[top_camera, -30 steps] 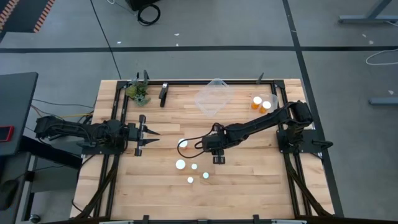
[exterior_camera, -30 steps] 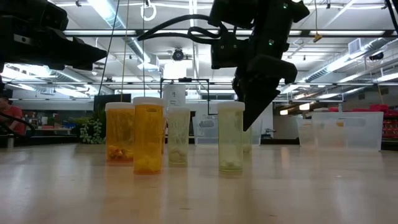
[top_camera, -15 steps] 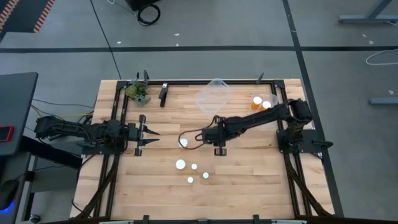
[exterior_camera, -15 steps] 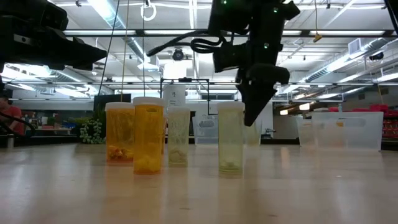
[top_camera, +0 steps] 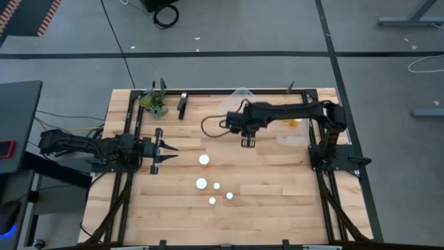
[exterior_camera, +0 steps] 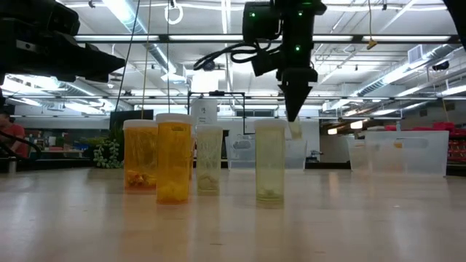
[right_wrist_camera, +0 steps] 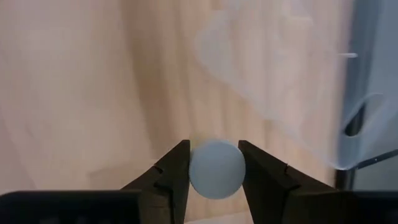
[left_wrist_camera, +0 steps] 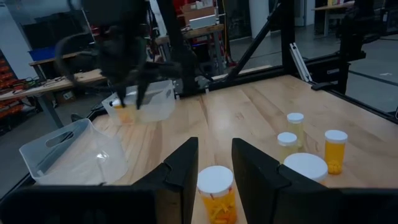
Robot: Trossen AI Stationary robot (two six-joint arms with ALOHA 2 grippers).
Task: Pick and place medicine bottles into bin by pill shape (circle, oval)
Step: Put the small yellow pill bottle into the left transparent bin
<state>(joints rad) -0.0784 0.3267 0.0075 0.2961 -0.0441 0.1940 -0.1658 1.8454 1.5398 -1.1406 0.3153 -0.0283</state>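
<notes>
The robot's right gripper needs to release the medicine bottle inside the far corner of the clear bin (top_camera: pixel 240 103) (right_wrist_camera: pixel 347 112) at the far edge of the table.
My right gripper (top_camera: pixel 248 139) hangs over the far middle of the table, shut on a small medicine bottle whose white cap (right_wrist_camera: pixel 216 169) fills the gap between its fingers. The low view shows the bottle's pale body (exterior_camera: pixel 295 130) under the fingertips. Several more medicine bottles with white caps (top_camera: pixel 204 160) (top_camera: pixel 201 184) (top_camera: pixel 229 196) stand upright on the wood nearer the front. Some have amber bodies (exterior_camera: pixel 174 161), others pale ones (exterior_camera: pixel 270 161). My left gripper (top_camera: pixel 166 153) waits open at the table's left, level, with an amber bottle (left_wrist_camera: pixel 215 190) just ahead of its fingers. My right gripper pinches the bottle's round white cap (right_wrist_camera: pixel 216 169) between its two fingers, one on each side. The fingers come from above and point steeply down. The bottle hangs upright below them, lifted clear of the table.
A clear bin (top_camera: pixel 240 92) sits at the far edge, partly under my right arm. A second clear bin (top_camera: pixel 291 137) with amber bottles in it (top_camera: pixel 295 125) sits at the far right. A small green plant (top_camera: pixel 154 103) stands at the far left. Bare wood lies between the bottles and the bins.
My right gripper has risen and swung from the middle of the table toward the far edge and the clear bins, tipping more steeply downward. The bottle has gone with it, clear of the wood. The standing bottles have kept their places.
</notes>
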